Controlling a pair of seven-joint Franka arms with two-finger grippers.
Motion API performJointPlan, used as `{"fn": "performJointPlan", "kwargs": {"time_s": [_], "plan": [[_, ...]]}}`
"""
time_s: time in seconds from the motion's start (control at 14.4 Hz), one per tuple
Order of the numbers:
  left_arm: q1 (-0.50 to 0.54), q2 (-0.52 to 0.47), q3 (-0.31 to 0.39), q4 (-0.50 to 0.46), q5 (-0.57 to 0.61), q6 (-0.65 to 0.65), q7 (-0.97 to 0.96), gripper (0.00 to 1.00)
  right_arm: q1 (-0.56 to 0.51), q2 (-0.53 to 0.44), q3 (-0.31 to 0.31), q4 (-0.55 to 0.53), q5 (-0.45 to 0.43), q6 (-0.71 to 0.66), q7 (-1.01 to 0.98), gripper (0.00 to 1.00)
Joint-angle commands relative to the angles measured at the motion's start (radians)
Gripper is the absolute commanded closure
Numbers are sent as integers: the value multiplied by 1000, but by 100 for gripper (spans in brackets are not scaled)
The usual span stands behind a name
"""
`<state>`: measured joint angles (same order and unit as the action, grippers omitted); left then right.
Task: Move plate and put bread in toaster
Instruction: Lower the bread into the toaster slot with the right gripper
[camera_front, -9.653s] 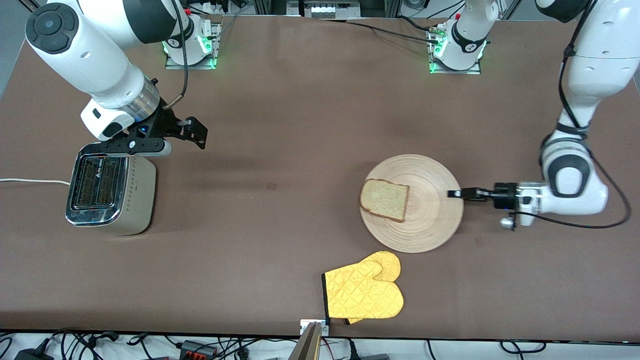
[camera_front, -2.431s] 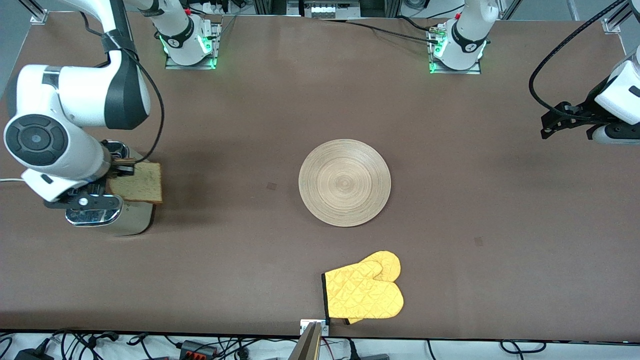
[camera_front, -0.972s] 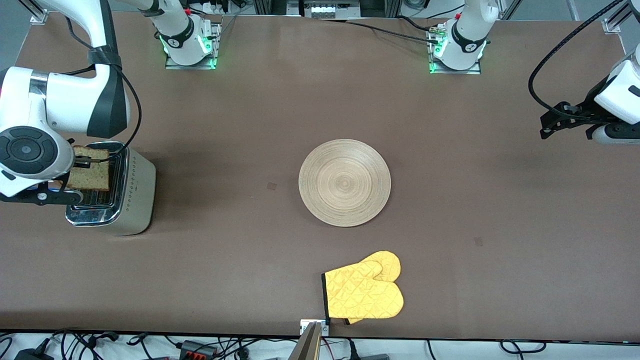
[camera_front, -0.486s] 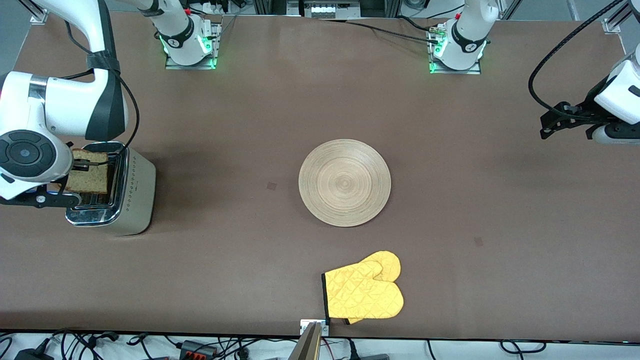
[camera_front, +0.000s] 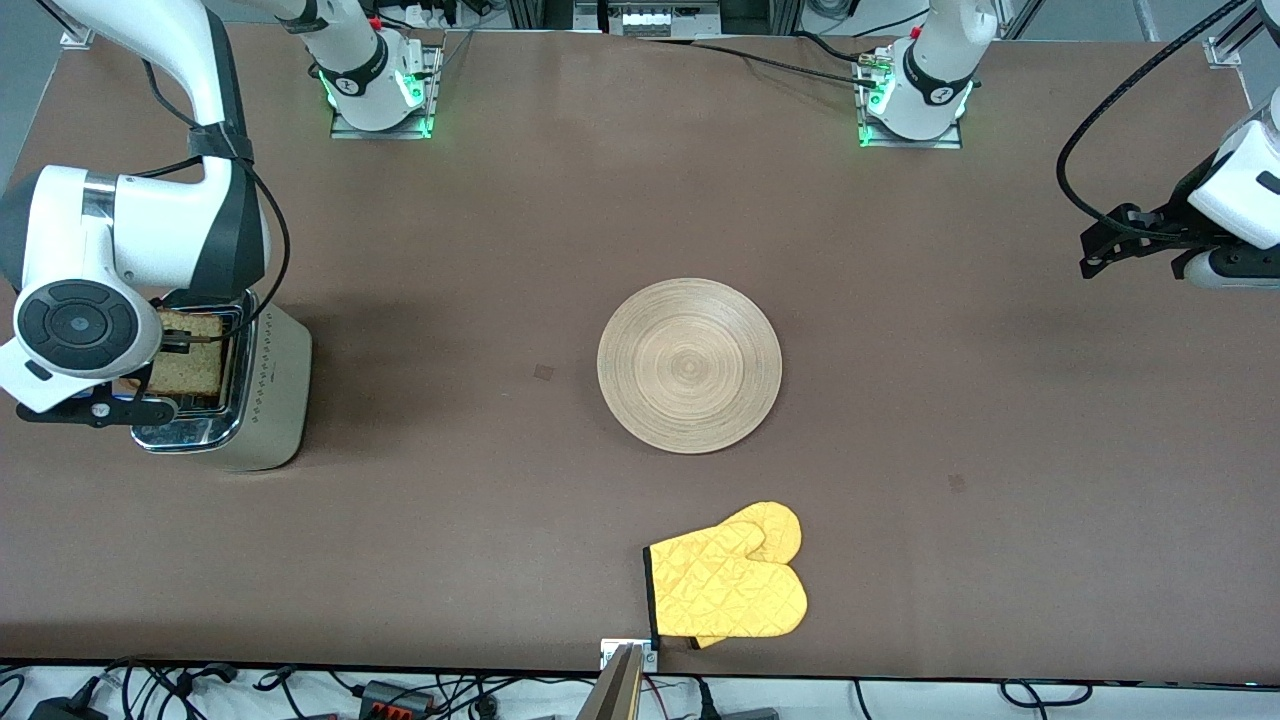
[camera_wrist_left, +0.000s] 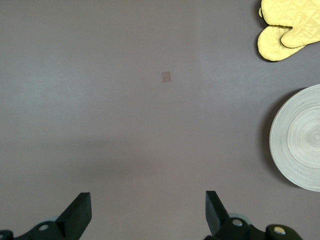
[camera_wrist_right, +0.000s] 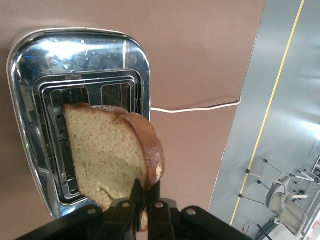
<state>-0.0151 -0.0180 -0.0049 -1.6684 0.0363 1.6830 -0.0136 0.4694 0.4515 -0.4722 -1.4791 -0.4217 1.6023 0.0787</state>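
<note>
I need to use my right gripper to lower the bread and let go of it down in the toaster slot nearer the wooden plate (camera_front: 205, 358) (camera_wrist_right: 75, 143).
The bread (camera_wrist_right: 107, 160) stands on edge in my right gripper (camera_wrist_right: 147, 187), which is shut on its crust. It hangs just over the toaster (camera_wrist_right: 75, 50), its lower edge at the mouth of a slot. In the front view the bread (camera_front: 190, 365) shows above the toaster (camera_front: 270, 400) at the right arm's end of the table, with the right gripper (camera_front: 178, 345) partly hidden under the arm's wrist. The wooden plate (camera_front: 690, 365) lies bare in the middle of the table. My left gripper (camera_front: 1095, 258) waits open in the air at the left arm's end, its fingers wide apart around nothing (camera_wrist_left: 147, 200).
A yellow oven mitt (camera_front: 730, 585) lies nearer the front camera than the plate, close to the table's edge. The toaster's white cord (camera_wrist_right: 195, 107) trails off the table's end. The left wrist view also shows the plate (camera_wrist_left: 300, 140) and the mitt (camera_wrist_left: 287, 25).
My right gripper has carried the bread from the plate to the toaster and down toward a slot. The left arm has risen and opened its gripper, and the plate has shifted toward the toaster; the mitt has not moved.
</note>
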Motion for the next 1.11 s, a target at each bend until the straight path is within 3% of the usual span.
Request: {"fn": "performJointPlan", "kwargs": {"time_s": [0.0,1.04], "plan": [[-3,12,0,30,-13,-20,-6,0,-11,-4,1,-12,18,33,13,100],[-3,12,0,30,-13,-20,-6,0,-8,9,3,-82,58,111,13,100]]}}
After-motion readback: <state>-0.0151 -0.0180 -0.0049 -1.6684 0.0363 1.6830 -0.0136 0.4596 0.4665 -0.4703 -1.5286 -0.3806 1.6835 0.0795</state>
